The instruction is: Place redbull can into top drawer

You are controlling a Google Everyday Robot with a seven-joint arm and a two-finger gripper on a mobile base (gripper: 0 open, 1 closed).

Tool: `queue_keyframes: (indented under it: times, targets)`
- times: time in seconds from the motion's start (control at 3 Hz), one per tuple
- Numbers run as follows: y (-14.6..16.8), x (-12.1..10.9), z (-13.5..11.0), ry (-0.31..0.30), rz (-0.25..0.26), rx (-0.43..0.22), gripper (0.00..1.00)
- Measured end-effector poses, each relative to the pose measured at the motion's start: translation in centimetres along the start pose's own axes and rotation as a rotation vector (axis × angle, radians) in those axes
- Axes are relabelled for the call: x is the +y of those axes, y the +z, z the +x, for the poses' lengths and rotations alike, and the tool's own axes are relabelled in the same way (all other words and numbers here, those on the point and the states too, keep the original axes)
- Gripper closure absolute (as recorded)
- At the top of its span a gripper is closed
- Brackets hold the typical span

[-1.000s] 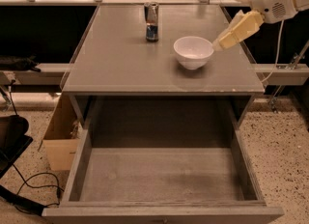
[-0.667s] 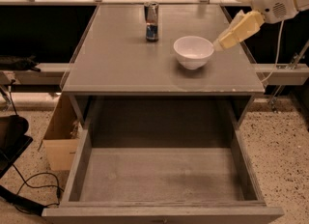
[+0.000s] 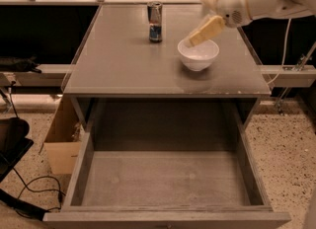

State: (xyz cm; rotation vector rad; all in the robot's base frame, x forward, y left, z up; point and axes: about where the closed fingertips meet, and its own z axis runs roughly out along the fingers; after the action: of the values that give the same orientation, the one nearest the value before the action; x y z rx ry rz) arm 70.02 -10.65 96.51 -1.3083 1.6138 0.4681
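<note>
Next, I close my gripper on the redbull can's upper half [image 3: 155, 14], just below its top.
The redbull can [image 3: 155, 22], silver and dark blue, stands upright on the far middle of the grey tabletop [image 3: 123, 60]. The top drawer [image 3: 165, 178] is pulled fully out below the table's front edge, its flat grey bottom bare. My gripper [image 3: 197, 36] hangs from the white arm at the upper right, above the far rim of a white bowl [image 3: 198, 55] and to the right of the can, apart from it. It holds nothing that I can see.
The white bowl sits right of the can on the tabletop. A cardboard box [image 3: 63, 139] stands on the floor left of the drawer. Black cables [image 3: 29, 193] lie on the speckled floor at the lower left. A metal rail [image 3: 44, 70] runs behind the table.
My arm and gripper have swung left, from beside the bowl's right edge to above the bowl, closer to the can. The can, bowl and drawer have not moved.
</note>
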Motion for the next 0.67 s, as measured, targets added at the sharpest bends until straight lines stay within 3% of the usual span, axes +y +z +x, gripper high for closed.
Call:
queue_keyframes:
  times: [0.33, 0.67]
  targets:
    - [6.4, -3.1, -0.4, 0.057, 0.015, -0.06, 0.0]
    - [9.5, -5.2, -1.3, 0.065, 0.037, -0.093, 0.0]
